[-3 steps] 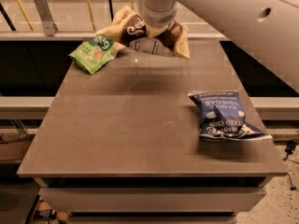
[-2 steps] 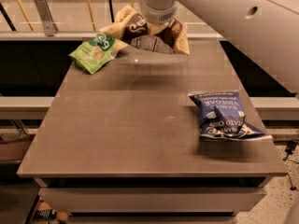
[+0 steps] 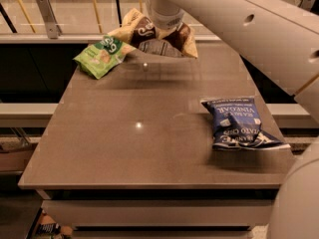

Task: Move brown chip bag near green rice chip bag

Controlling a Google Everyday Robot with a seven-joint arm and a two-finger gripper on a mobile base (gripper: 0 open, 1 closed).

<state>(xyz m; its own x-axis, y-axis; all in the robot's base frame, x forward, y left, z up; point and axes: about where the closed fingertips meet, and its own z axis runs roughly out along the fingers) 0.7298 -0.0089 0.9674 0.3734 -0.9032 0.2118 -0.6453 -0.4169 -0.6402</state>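
Note:
I need to release the brown chip bag, still hanging just above the table, on the table's far edge (image 3: 148,55), against the green rice chip bag.
The brown chip bag (image 3: 142,30), dark brown with cream-yellow edges, hangs just above the far edge of the table (image 3: 149,148) and casts a shadow on it. My gripper (image 3: 159,45) comes down from the white arm (image 3: 234,24) and is shut on the bag's middle. The green rice chip bag (image 3: 99,57) lies at the far left corner of the table. The brown bag's left edge reaches right up to it and slightly overlaps its top right corner.
A dark blue chip bag (image 3: 238,123) lies on the right side of the table near the edge. A railing with yellow and metal posts (image 3: 47,14) runs behind the table. The arm spans the upper right of the view.
The gripper and the brown bag have barely shifted; they stay beside the green bag at the far edge. The blue bag and green bag have not moved.

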